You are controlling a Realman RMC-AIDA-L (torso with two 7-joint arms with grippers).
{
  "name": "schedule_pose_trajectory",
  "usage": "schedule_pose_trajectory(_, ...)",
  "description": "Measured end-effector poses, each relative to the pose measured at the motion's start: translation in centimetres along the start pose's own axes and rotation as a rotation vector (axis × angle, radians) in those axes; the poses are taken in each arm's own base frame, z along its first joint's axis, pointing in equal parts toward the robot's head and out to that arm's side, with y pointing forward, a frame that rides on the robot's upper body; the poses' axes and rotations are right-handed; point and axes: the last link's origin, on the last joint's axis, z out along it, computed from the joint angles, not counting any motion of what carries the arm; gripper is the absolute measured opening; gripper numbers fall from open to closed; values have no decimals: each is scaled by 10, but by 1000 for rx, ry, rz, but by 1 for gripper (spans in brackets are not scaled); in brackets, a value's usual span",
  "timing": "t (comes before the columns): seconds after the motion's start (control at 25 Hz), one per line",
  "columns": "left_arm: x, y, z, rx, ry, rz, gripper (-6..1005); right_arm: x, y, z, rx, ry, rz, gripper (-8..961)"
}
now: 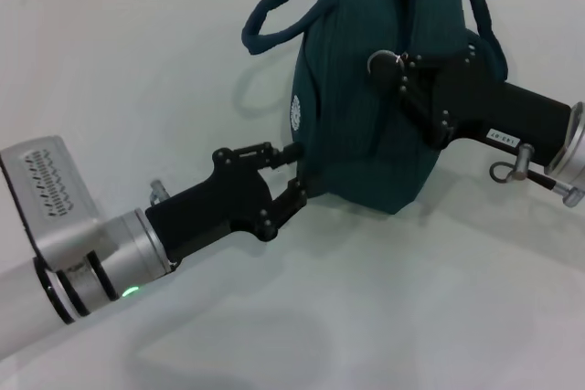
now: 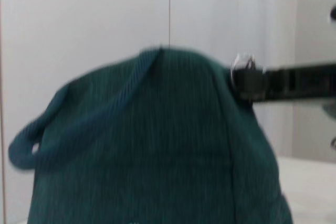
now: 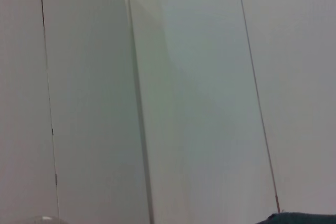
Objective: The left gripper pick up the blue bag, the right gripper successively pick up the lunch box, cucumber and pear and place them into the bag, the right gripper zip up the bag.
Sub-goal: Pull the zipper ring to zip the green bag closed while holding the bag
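My left gripper sits low at the blue bag's bottom corner, far below the ring pull, so it should open and grab the blue bag's side higher up [image 1: 305,105].
The blue bag [image 1: 356,116] stands on the white table at the far middle, its loop handles [image 1: 274,20] hanging off the top. My left gripper [image 1: 294,171] reaches in from the near left, opening at the bag's lower left edge. My right gripper [image 1: 402,75] comes in from the right and is shut on the zipper's silver ring pull [image 1: 379,63] on top of the bag. The left wrist view shows the bag [image 2: 157,156] close up, with the ring pull [image 2: 241,62] against the right gripper's fingers [image 2: 252,83]. The lunch box, cucumber and pear are out of view.
The white table [image 1: 137,89] stretches bare to the left and in front of the bag. A white wall runs behind it. The right wrist view shows only white wall panels [image 3: 89,103] and a sliver of the bag [image 3: 294,217].
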Motion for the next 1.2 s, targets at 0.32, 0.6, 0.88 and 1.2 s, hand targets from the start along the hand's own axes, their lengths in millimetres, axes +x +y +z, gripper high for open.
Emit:
schedule_pose_trajectory(0.32, 18, 1, 3, -51, 97, -12, 519, 3, 3, 0, -3, 4, 6, 31)
schedule_pose_trajectory(0.6, 26, -7, 13, -44, 116, -12, 604, 4, 6, 3, -23, 11, 9, 32)
schedule_pose_trajectory(0.88, 26, -15, 20, -15, 88, 0, 594, 5, 7, 4, -28, 16, -22, 33)
schedule_pose_trajectory(1.2, 29, -18, 22, 2, 99, 84, 510, 11, 7, -3, -10, 30, -10, 34)
